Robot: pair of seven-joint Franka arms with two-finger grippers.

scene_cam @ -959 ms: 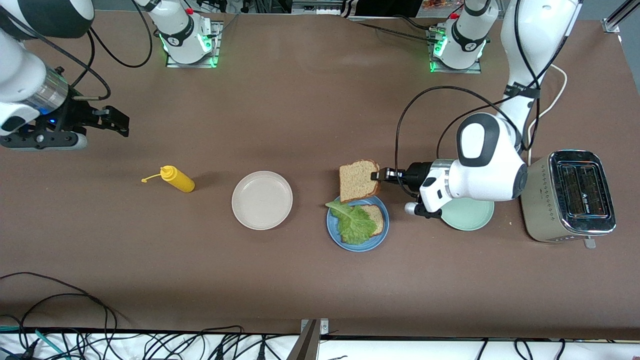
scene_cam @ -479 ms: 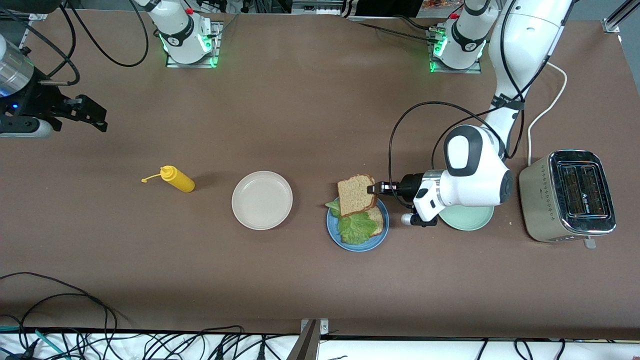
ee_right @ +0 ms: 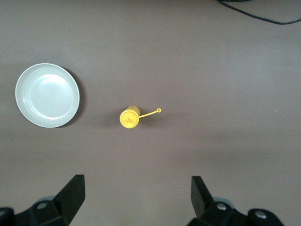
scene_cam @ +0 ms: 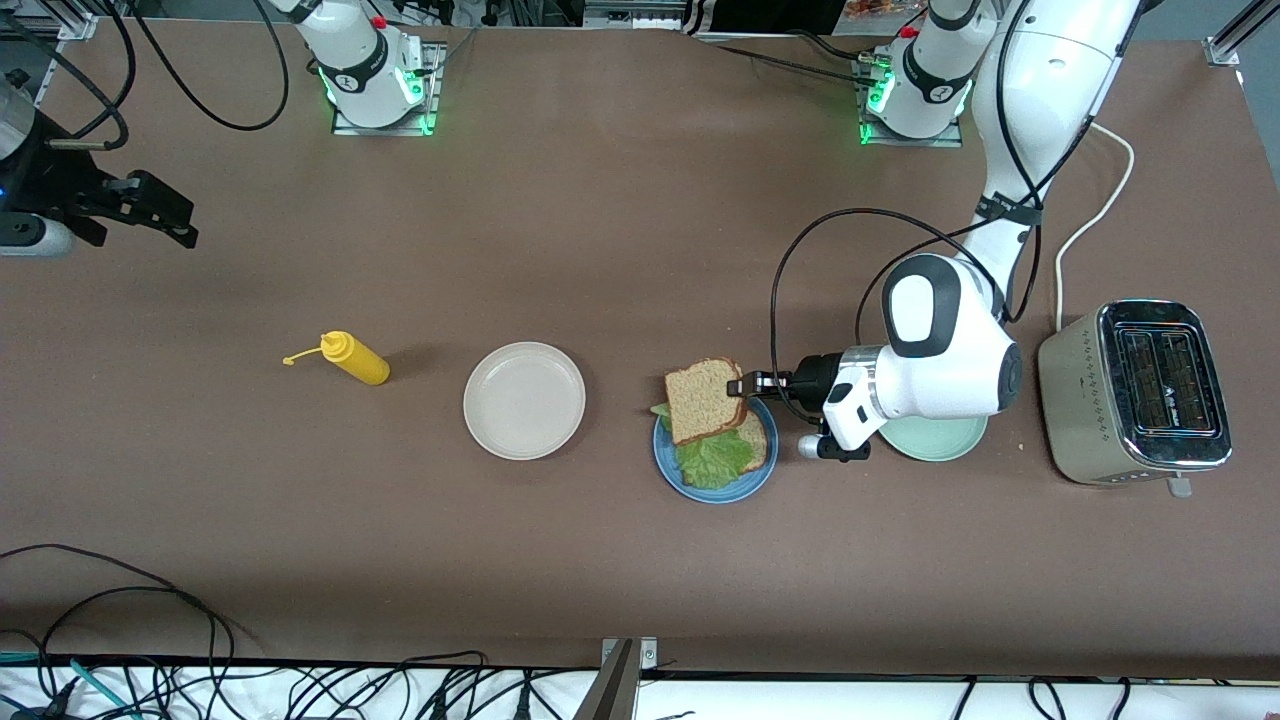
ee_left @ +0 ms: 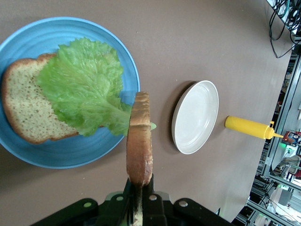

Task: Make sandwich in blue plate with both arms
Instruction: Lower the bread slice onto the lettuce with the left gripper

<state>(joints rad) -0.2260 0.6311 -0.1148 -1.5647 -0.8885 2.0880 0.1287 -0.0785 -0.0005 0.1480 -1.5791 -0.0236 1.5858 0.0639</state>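
Note:
The robot's left gripper needs to release the second bread slice on top of the green lettuce leaf (scene_cam: 721,418) (ee_left: 80,125) in the blue plate.
The blue plate (scene_cam: 740,482) (ee_left: 70,155) carries a brown bread slice (scene_cam: 757,441) (ee_left: 26,108) with a ruffled green lettuce leaf (scene_cam: 712,462) (ee_left: 82,89) on top. My left gripper (scene_cam: 742,387) (ee_left: 139,186) is shut on the edge of a second bread slice (scene_cam: 703,400) (ee_left: 139,141), held tilted over the plate's edge that lies farther from the front camera. My right gripper (scene_cam: 170,217) (ee_right: 137,195) hangs open and empty, high over the right arm's end of the table.
A beige plate (scene_cam: 524,400) (ee_left: 195,117) (ee_right: 47,95) lies beside the blue plate toward the right arm's end. A yellow squeeze bottle (scene_cam: 355,359) (ee_right: 130,117) (ee_left: 249,128) lies past it. A mint-green plate (scene_cam: 940,438) and a toaster (scene_cam: 1140,392) stand toward the left arm's end.
My left gripper has carried the bread slice nearer to the front camera, over the blue plate. The right arm has drawn back toward its end of the table.

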